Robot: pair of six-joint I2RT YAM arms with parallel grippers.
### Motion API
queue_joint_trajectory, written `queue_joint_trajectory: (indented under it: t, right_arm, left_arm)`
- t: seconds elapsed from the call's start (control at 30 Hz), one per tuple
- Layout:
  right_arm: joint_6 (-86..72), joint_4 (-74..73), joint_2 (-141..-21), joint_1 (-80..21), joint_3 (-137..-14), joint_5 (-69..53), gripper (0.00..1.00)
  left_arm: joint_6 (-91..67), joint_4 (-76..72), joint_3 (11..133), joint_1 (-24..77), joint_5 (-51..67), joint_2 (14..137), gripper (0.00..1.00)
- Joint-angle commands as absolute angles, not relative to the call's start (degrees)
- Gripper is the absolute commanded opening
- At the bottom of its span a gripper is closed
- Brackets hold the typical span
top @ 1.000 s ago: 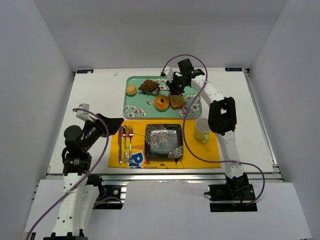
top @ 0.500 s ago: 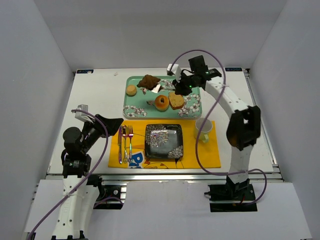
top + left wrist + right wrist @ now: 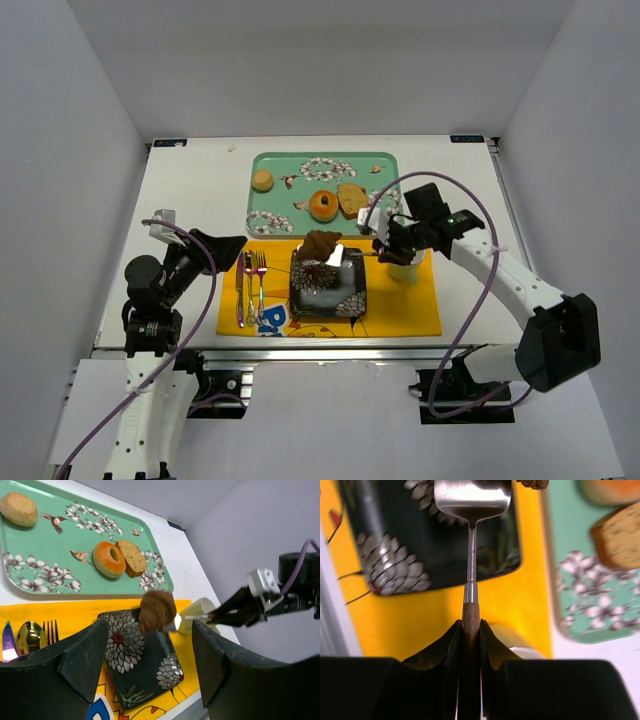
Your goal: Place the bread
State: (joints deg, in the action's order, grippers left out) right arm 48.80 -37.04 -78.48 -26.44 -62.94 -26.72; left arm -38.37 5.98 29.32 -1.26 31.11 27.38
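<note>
The robot's right gripper will release the spatula, its blade now over the plate's far edge, on the bare white table (image 3: 466, 237) next to the yellow placemat, beyond the pale mug.
The bread (image 3: 320, 245), a dark brown pastry, rests on the metal blade of a spatula (image 3: 336, 256) just over the far edge of the black flowered plate (image 3: 328, 292). My right gripper (image 3: 386, 248) is shut on the spatula's wooden handle (image 3: 470, 617), to the right of the plate. The left wrist view shows the bread (image 3: 156, 611) above the plate (image 3: 135, 665). In the right wrist view only the bread's edge (image 3: 532, 484) shows, past the blade (image 3: 472, 497). My left gripper (image 3: 222, 247) is open and empty, left of the cutlery.
A green flowered tray (image 3: 275, 208) at the back holds a ring donut (image 3: 323, 205), a tan bread slice (image 3: 351, 200) and a small bun (image 3: 262, 180). A pale mug (image 3: 405, 268) stands under my right wrist. Cutlery (image 3: 250, 285) lies on the yellow placemat (image 3: 400, 305).
My right arm has carried the bread on the spatula from the tray's far side toward me, to above the black plate. The left arm has not moved.
</note>
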Motion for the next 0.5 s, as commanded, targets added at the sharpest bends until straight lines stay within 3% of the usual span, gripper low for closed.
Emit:
queue_joint_trajectory:
  t: [0.0,0.13,0.47]
  right_arm:
    - [51.2,-36.6,-73.1,-27.2,-59.0,-26.2,0.0]
    - [51.4,-37.8,-70.4,-28.6,-53.6,-22.4,0.0]
    - [54.4,-38.7,-72.3,-40.6,-55.5,-3.7,0.0]
  left_arm:
    - [-37.7,4.4,29.1,-1.0,32.5,27.3,0.77]
    - [-37.6,4.1,29.0,-1.0,33.0,27.8,0.77]
    - [-37.7,3.5,28.9,-1.0,32.9,26.7,0.77]
